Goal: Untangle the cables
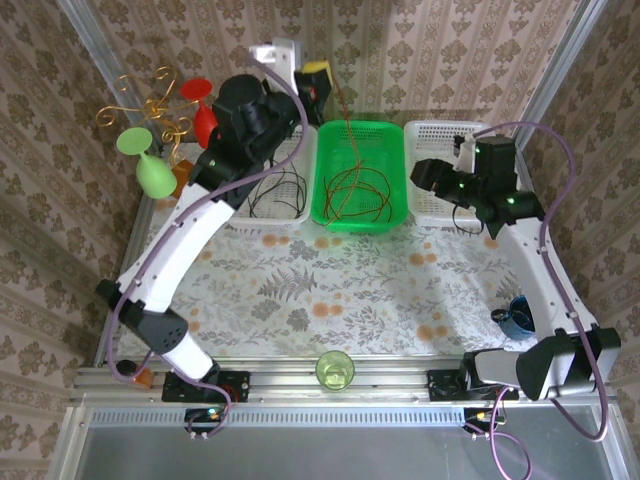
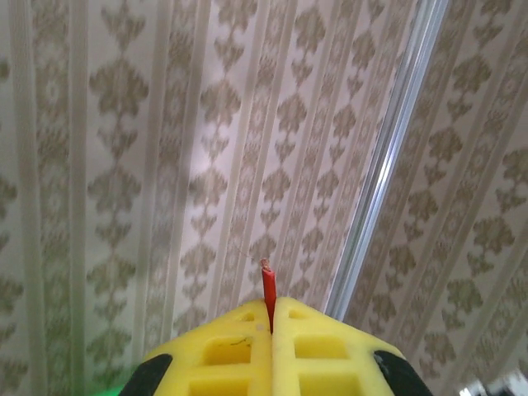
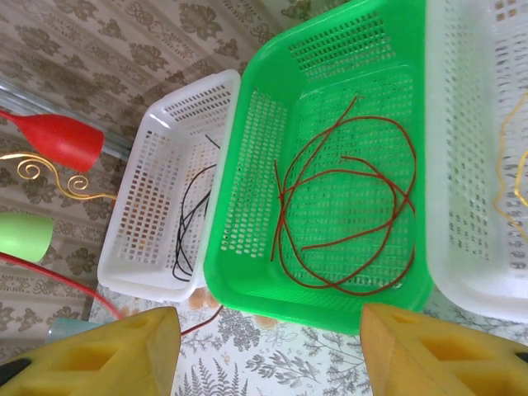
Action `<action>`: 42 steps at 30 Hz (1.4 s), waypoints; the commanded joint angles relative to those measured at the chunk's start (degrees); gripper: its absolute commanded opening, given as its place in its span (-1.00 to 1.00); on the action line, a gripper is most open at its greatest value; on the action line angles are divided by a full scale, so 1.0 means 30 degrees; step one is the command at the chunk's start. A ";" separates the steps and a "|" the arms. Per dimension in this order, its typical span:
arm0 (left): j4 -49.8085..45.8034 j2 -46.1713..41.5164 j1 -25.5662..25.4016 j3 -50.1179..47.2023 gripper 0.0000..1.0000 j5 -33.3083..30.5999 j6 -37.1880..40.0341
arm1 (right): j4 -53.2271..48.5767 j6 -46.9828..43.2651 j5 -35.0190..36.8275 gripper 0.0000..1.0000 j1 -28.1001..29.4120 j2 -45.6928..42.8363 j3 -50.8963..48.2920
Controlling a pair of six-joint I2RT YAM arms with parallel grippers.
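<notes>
Next, my left gripper releases the raised red cable's end over the coiled red cables in the green basket (image 1: pixel 360 192).
Red cables (image 1: pixel 358 195) (image 3: pixel 346 190) lie coiled in the green basket (image 1: pixel 330 150) (image 3: pixel 247 272). One red cable (image 1: pixel 347 135) hangs loose from my left gripper (image 1: pixel 316 85), raised at the back wall, its lower end at the green basket's front edge. In the left wrist view the left gripper (image 2: pixel 272 304) is shut on the red cable's end (image 2: pixel 268 285), which pokes out above the yellow fingertips. Black cables (image 1: pixel 278 192) (image 3: pixel 188 223) lie in the left white basket (image 1: pixel 300 215) (image 3: pixel 136 214). A yellow cable (image 3: pixel 505 165) lies in the right white basket (image 1: pixel 425 135) (image 3: pixel 462 247). My right gripper (image 1: pixel 428 178) (image 3: pixel 264 330) hovers open and holds nothing, near the baskets' front edge.
A gold curly stand (image 1: pixel 140 110), a red glass (image 1: pixel 200 100) and a green glass (image 1: pixel 148 165) stand at the back left. A green cup (image 1: pixel 335 368) sits at the near edge and a blue mug (image 1: pixel 517 315) at the right. Patterned walls close in on three sides.
</notes>
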 commanded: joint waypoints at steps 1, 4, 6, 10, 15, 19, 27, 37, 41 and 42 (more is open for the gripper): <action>-0.0006 0.1669 -0.0001 0.3719 -1.00 0.0695 0.1433 | 0.0315 0.0120 -0.1022 0.23 -0.0502 -0.0702 -0.0627; -0.0577 0.3767 0.0009 0.7423 -1.00 0.0614 0.2100 | 0.0279 0.0066 -0.1488 0.23 -0.0963 -0.0882 -0.0811; -0.0654 0.5048 0.0062 0.9466 -1.00 0.0525 0.2511 | 0.0291 0.0069 -0.1666 0.23 -0.1194 -0.0974 -0.0926; -0.0087 0.7161 0.0439 1.2535 -1.00 0.0291 0.3123 | 0.0264 0.0033 -0.2167 0.24 -0.1669 -0.1088 -0.1047; 0.0012 0.7813 0.1312 1.2064 -1.00 0.0019 0.2850 | 0.0054 -0.0194 -0.2503 0.24 -0.2277 -0.1409 -0.0945; 0.1301 0.7158 0.1496 0.7843 -1.00 0.0226 0.2156 | -0.0125 -0.0319 -0.2723 0.25 -0.2871 -0.1730 -0.0989; 0.2024 0.7474 0.1616 -0.0085 -1.00 0.0310 -0.0004 | -0.0293 -0.0384 -0.3043 0.26 -0.3349 -0.2116 -0.1128; -0.4966 1.1889 0.0421 0.0838 -1.00 0.0597 -0.0886 | -0.0607 -0.0597 -0.3182 0.26 -0.3415 -0.2175 -0.1223; -0.6235 1.2995 0.0209 0.0763 -1.00 0.1258 -0.1785 | -0.0549 -0.0479 -0.3332 0.26 -0.3441 -0.2117 -0.1193; -0.6310 1.3145 0.0210 0.0720 -1.00 0.1427 -0.1975 | -0.0549 -0.0471 -0.3358 0.26 -0.3441 -0.2116 -0.1194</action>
